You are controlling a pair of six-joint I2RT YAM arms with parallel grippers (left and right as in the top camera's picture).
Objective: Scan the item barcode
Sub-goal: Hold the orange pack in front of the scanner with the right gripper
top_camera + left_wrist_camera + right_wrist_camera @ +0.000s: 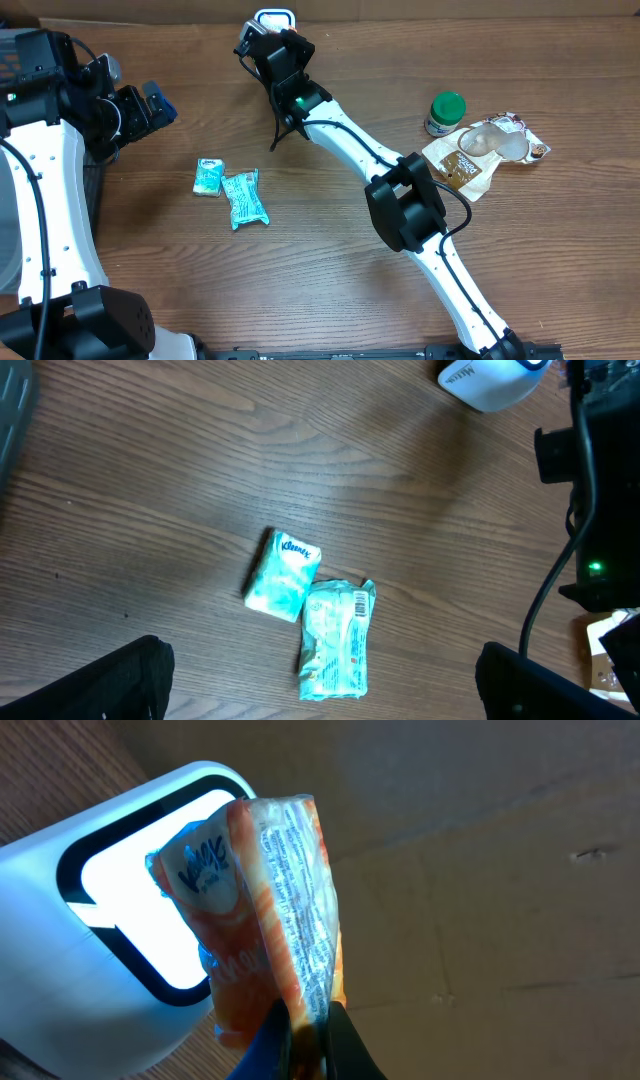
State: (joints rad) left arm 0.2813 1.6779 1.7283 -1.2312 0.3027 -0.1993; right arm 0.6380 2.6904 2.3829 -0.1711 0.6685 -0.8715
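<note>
Next, I set the orange packet on the table (405, 153) with my right gripper, next to the brown snack bag and facing the teal wrapper.
In the right wrist view my right gripper (308, 1020) is shut on the lower edge of an orange packet (265, 900) with a clear printed seam. The packet stands upright just in front of the lit window of the white scanner (100, 920). From overhead, that gripper (272, 45) is at the table's far edge, right by the scanner (274, 18), and hides the packet. My left gripper (150, 105) hangs open at the left, above the table. Its dark fingers (110, 685) show at the bottom corners of the left wrist view with nothing between them.
A teal Kleenex pack (208, 177) (283, 574) and a teal wrapper (245, 198) (337, 637) lie left of centre. At the right stand a green-lidded jar (445, 113) and a brown snack bag (480, 150). Cardboard backs the table.
</note>
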